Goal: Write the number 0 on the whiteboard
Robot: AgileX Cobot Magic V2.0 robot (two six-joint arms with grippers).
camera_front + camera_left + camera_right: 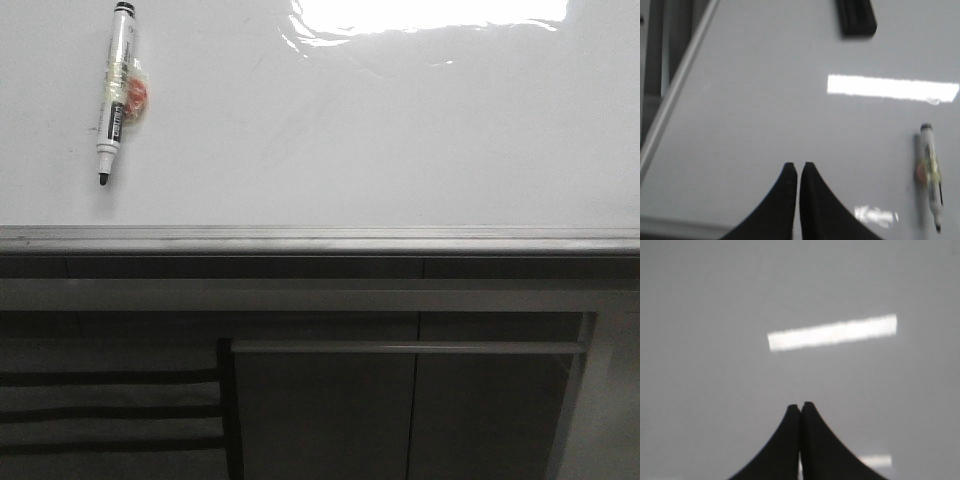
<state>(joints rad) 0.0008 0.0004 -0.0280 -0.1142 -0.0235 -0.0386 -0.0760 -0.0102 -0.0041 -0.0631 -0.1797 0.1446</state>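
Note:
The marker pen is next for my left gripper, which should go to it and close on the tip end of its body (108,146) (936,209), between the orange tag and black tip.
The whiteboard (400,150) fills the upper half of the front view, glossy white with strong glare. A marker pen (118,90) lies on it at the far left, uncapped, black tip toward the near edge, with a round orange-red lump taped to its barrel. The same marker pen (931,175) shows in the left wrist view, off to one side of my left gripper (798,165), which is shut and holds nothing. My right gripper (801,406) is shut and holds nothing above bare whiteboard (715,340). No number 0 shows on the board. Neither gripper appears in the front view.
A grey metal edge strip (320,238) runs along the board's near side, with grey cabinet panels (400,400) below it. A black rectangular block (856,17), perhaps an eraser, lies on the board far from my left gripper. The board's edge (675,95) is visible there too.

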